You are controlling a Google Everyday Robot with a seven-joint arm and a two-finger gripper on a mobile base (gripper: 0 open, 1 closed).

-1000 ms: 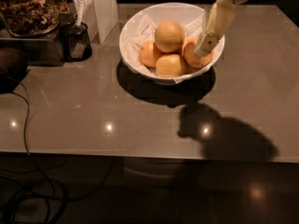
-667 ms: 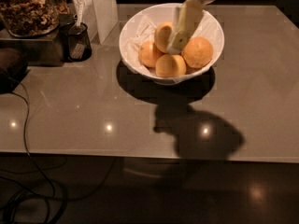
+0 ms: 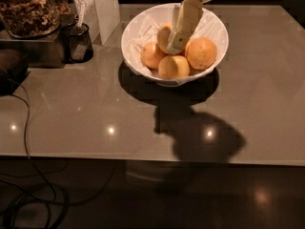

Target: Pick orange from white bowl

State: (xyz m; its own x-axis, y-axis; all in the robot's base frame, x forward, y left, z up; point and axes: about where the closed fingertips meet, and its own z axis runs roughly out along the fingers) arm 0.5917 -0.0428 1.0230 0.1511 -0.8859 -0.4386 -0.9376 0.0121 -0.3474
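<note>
Next, I close my gripper around the paler orange (image 3: 165, 35) on top of the pile, toward the back of the white bowl.
The white bowl (image 3: 217, 27) stands at the back middle of the grey table, lined with crumpled white paper. Several oranges lie in it. The paler orange (image 3: 163, 36) sits at the back on top of the pile. Deeper orange fruits lie at the left (image 3: 152, 56), front (image 3: 174, 67) and right (image 3: 202, 53). My gripper (image 3: 173, 46) reaches down from the top edge into the bowl. Its pale finger lies across the right side of the paler orange and hides part of it.
A small dark mesh cup (image 3: 78, 43) stands left of the bowl. Behind it are a glass jar of nuts (image 3: 28, 8) and a white box (image 3: 106, 8). Cables (image 3: 26, 128) hang off the left side. The table's front edge (image 3: 152, 157) runs across.
My gripper has moved left from the bowl's right rim to the middle. It now lies over the paler orange at the back. The oranges have not moved.
</note>
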